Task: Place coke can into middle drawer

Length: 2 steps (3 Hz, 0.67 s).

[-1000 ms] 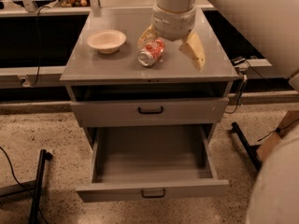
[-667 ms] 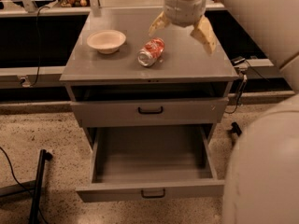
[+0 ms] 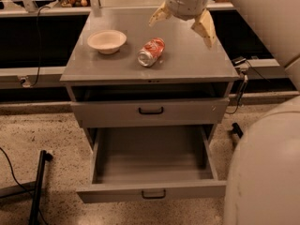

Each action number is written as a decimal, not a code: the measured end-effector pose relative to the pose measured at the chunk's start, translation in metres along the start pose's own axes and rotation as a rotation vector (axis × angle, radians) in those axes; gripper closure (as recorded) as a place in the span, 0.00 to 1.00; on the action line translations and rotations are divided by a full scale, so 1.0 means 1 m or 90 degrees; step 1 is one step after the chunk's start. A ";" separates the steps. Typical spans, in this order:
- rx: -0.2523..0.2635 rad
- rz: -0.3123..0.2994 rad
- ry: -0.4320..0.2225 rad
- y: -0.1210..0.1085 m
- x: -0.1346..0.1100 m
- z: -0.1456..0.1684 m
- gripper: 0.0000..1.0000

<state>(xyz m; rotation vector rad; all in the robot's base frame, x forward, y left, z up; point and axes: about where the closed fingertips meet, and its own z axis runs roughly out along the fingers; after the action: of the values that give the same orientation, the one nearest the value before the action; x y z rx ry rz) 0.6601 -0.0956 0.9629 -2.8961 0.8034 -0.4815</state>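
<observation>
The robot's gripper should close on the back half (image 3: pixel 154 47) of the coke can, leaving free the can's silver end that is nearer the open drawer.
The coke can (image 3: pixel 151 52), red and white, lies on its side on the grey cabinet top (image 3: pixel 187 64), right of centre. My gripper (image 3: pixel 183 22) hangs above the back of the top, up and to the right of the can, not touching it. Its two beige fingers (image 3: pixel 205 28) are spread wide and hold nothing. The middle drawer (image 3: pixel 117 191) is pulled out towards me at the bottom, and its grey inside shows nothing in it. Its black bar handle (image 3: pixel 153 194) is on the front panel.
A round beige bowl (image 3: pixel 107 40) stands on the top, left of the can. The upper drawer front (image 3: pixel 150 110) sits pushed in above the open drawer. My white arm and body (image 3: pixel 267 163) fill the right side. A black stand leg (image 3: pixel 37 186) and cables lie on the floor at left.
My gripper has lifted off from beside the can and moved up and to the right, fingers still spread. The can and the drawer have not moved.
</observation>
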 end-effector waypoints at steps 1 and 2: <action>0.018 -0.001 0.016 -0.007 0.011 0.000 0.00; 0.036 0.017 0.010 -0.020 0.031 0.016 0.00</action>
<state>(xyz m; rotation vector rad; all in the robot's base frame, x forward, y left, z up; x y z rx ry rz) 0.7005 -0.0945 0.9598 -2.8302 0.8157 -0.5157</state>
